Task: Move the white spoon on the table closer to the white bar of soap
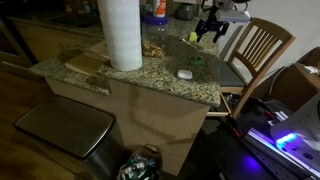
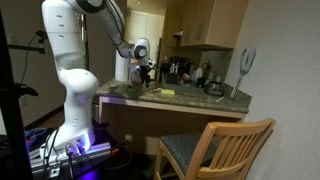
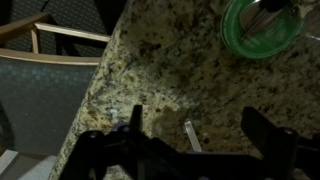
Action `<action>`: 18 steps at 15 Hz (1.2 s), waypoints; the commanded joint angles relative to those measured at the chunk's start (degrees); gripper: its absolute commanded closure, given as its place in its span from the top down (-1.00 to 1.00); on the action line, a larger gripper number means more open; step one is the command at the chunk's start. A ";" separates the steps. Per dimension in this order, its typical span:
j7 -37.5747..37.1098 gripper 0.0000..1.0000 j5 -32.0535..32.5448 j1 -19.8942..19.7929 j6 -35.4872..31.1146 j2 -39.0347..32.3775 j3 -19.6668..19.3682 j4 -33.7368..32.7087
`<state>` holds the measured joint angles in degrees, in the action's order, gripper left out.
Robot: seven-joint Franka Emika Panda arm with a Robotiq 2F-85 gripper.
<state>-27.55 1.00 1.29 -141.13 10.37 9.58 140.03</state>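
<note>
I need to close my gripper on the white spoon's handle [image 1: 188,42] [image 3: 195,146], a little in from its thin end, near the yellow-green sponge.
The white spoon [image 3: 190,136] shows in the wrist view as a thin pale sliver lying on the speckled granite table [image 3: 170,60]. My gripper [image 3: 200,120] is open, and the spoon's visible end lies between its two dark fingers, apart from both. The white bar of soap [image 1: 184,73] sits near the table's front edge [image 1: 150,85] in an exterior view, and it is out of the wrist view. In both exterior views my gripper [image 1: 210,30] [image 2: 145,72] hangs over the table top. I can make out the spoon in an exterior view, as a thin pale stick near the yellow-green sponge.
A tall paper towel roll [image 1: 122,35] stands on the table. A green round dish [image 3: 260,27] lies beyond the gripper. A yellow-green sponge [image 2: 165,92] lies on the counter. A wooden chair [image 1: 255,50] stands at the table's end, and a metal bin [image 1: 65,130] stands below.
</note>
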 commanded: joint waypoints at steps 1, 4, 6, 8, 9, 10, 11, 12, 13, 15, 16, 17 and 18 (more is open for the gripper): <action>-4.04 1.00 2.77 -0.49 -6.57 -6.73 -0.22 -3.29; -8.48 1.00 7.35 0.03 -8.45 -10.94 -1.06 -6.41; -11.88 1.00 11.11 0.79 -8.39 -13.14 -1.87 -8.45; -14.15 1.00 14.49 1.76 -8.19 -15.22 -2.65 -10.32; -14.97 1.00 16.01 2.35 -8.11 -16.22 -3.03 -11.23; -15.50 1.00 17.75 2.95 -7.55 -17.31 -3.45 -12.26; -15.76 1.00 18.99 3.56 -7.13 -18.19 -3.89 -13.15; -15.69 1.00 20.04 4.13 -6.47 -18.95 -4.35 -14.01; -14.62 1.00 17.35 4.18 -7.45 -16.37 -4.49 -11.30; -14.68 1.00 18.23 4.98 -7.45 -17.86 -5.11 -12.54; -14.66 1.00 18.27 5.10 -7.45 -18.23 -5.22 -12.85; -15.59 1.00 19.17 5.26 -6.76 -18.64 -5.54 -12.99; -17.08 1.00 20.47 5.49 -7.22 -19.50 -6.15 -13.19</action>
<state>-42.69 19.84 4.96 -148.54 -8.05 5.76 127.04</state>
